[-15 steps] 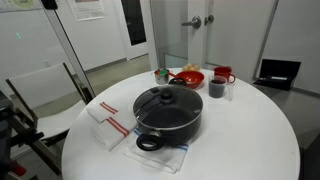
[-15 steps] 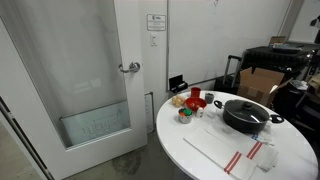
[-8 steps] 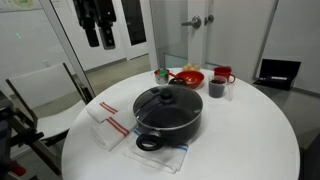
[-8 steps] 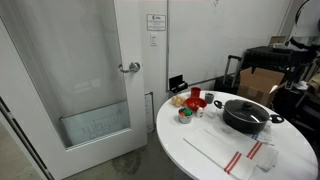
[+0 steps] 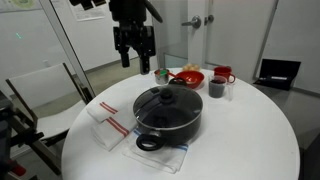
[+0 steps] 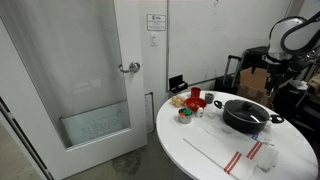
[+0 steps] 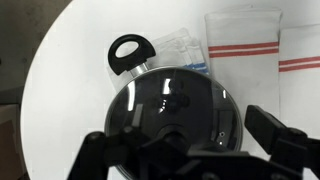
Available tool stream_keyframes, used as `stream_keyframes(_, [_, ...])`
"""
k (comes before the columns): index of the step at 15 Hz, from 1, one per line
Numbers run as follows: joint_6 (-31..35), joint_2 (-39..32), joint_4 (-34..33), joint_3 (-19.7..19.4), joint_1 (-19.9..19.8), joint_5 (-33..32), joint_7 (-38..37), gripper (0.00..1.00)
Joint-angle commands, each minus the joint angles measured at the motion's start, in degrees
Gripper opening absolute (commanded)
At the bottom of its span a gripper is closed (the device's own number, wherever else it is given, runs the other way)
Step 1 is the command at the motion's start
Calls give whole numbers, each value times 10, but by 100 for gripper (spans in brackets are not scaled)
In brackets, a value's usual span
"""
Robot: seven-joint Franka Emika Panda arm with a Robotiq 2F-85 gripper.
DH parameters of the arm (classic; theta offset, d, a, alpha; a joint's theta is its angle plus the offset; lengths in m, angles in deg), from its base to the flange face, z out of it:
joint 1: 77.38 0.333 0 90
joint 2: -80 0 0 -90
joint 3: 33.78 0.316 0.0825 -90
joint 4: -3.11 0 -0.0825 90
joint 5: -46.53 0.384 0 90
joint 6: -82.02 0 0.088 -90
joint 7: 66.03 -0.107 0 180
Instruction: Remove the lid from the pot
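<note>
My gripper is going to close on the glass lid's black knob (image 5: 167, 96) (image 7: 177, 104), because the lid needs to be lifted off the pot.
The black pot (image 5: 168, 122) stands in the middle of the round white table (image 5: 250, 140), with its glass lid (image 5: 167, 101) and black knob (image 5: 166, 93) on it. It also shows in an exterior view (image 6: 247, 116). My gripper (image 5: 136, 62) hangs open and empty well above the table, up and to the left of the pot. In the wrist view the lid (image 7: 175, 112) fills the centre, with one loop handle (image 7: 128, 50) at the top. My gripper (image 7: 185, 150) frames the lid, its two fingers wide apart at the bottom.
A red bowl (image 5: 188, 77), a red mug (image 5: 222, 75) and a small dark cup (image 5: 217, 88) stand behind the pot. Red-striped white towels (image 5: 108, 122) lie beside it, also in the wrist view (image 7: 245, 45). A blue-striped cloth (image 5: 160, 155) lies under the pot.
The arm has come into view from the upper left. The gripper has moved right and down towards the space above the pot. The pot and lid have not moved.
</note>
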Motion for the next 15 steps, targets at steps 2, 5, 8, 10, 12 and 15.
stream_keyframes(2, [-18, -100, -100, 10, -14, 20, 28, 100])
stream_keyframes(5, [-22, -140, -143, 15, -17, 18, 29, 100])
stream_keyframes(8, [-29, -173, -183, 22, -21, 20, 34, 100])
stream_keyframes(10, [-35, -192, -203, 27, -26, 24, 39, 100])
stream_keyframes(12, [-42, -208, -220, 32, -30, 28, 45, 100])
stream_keyframes(15, [-57, -230, -243, 36, -36, 33, 54, 100])
